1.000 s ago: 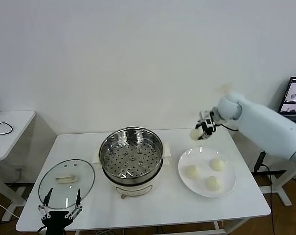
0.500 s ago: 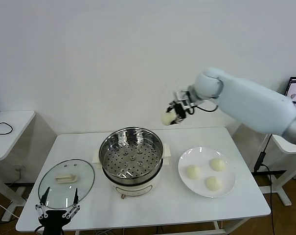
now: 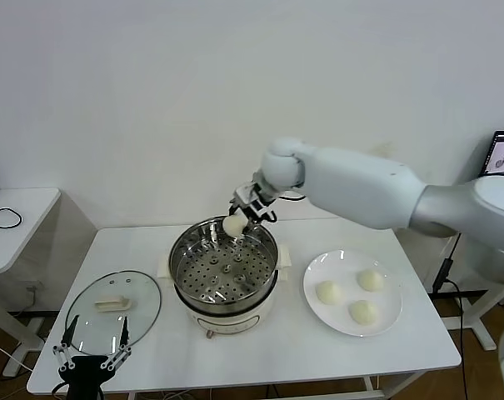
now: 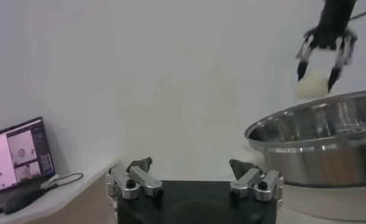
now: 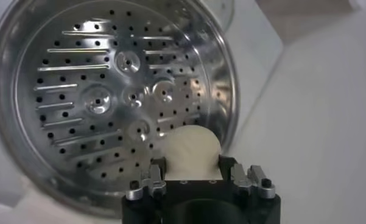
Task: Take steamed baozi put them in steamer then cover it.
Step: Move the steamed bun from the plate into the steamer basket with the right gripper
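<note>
I should set the baozi down with my right gripper on the perforated tray just inside the steamer's far rim [image 3: 222, 240] [image 5: 185, 126]. The baozi is held above that rim now.
My right gripper [image 3: 236, 222] is shut on a creamy white baozi [image 3: 233, 225] and holds it above the far rim of the steel steamer [image 3: 185, 248]. In the right wrist view the baozi [image 5: 191, 152] sits between the fingers over the perforated tray [image 5: 103, 103]. Three more baozi [image 3: 328, 292] lie on the white plate [image 3: 388, 323] to the right of the steamer. The glass cover [image 3: 113, 311] with its cream handle lies flat on the table at the left. My left gripper [image 3: 92, 354] is open and empty at the front left edge, beside the cover.
The steamer stands on a cream-white base [image 3: 225, 321] at the table's middle. A small white side table [image 3: 14, 217] stands at the far left. A laptop screen [image 3: 503, 158] shows at the far right. The wall runs close behind the table.
My right arm has swung left with the baozi, from above the plate's far side to above the steamer's far rim, and risen a little. The left gripper has barely moved.
</note>
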### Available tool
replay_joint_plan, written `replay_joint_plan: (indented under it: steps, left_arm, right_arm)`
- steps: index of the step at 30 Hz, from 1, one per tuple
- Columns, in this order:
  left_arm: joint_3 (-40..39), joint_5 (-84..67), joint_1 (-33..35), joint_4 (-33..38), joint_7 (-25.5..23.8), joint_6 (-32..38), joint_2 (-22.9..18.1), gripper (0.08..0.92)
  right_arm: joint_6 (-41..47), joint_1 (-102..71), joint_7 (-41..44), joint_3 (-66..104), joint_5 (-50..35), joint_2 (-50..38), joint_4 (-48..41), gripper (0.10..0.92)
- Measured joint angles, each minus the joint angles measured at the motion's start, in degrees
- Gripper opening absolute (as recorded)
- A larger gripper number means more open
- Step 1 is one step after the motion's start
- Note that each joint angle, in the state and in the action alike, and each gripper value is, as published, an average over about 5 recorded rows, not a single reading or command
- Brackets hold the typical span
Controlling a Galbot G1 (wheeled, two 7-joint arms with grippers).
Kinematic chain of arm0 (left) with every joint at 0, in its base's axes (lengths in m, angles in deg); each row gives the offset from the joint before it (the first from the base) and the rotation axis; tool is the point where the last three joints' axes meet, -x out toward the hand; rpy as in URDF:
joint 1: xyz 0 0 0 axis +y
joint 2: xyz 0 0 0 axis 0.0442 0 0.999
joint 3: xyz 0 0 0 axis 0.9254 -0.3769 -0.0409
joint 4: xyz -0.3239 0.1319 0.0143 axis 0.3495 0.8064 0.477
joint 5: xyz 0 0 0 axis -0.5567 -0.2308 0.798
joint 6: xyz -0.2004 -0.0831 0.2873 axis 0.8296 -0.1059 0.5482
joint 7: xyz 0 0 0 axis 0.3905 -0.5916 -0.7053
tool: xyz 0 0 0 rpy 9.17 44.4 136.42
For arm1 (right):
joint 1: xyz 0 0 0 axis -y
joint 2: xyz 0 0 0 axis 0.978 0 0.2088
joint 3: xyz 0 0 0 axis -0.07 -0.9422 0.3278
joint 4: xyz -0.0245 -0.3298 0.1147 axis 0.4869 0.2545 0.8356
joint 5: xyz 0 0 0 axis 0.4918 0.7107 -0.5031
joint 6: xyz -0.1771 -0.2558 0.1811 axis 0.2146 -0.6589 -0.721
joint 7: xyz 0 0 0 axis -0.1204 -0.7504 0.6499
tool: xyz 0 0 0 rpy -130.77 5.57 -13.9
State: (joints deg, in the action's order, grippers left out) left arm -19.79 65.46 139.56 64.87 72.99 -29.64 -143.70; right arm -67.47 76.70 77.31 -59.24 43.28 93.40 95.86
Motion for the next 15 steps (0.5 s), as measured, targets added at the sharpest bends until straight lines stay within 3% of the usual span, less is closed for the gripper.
replay_joint_plan:
  steps: [15]
  left_arm:
    - [0.2, 0.29, 0.05, 0.64, -0.09, 0.03, -0.46, 0.823]
  right_arm:
    - [-15.27, -5.06, -6.08, -0.41, 17.01, 6.82, -8.73, 0.551]
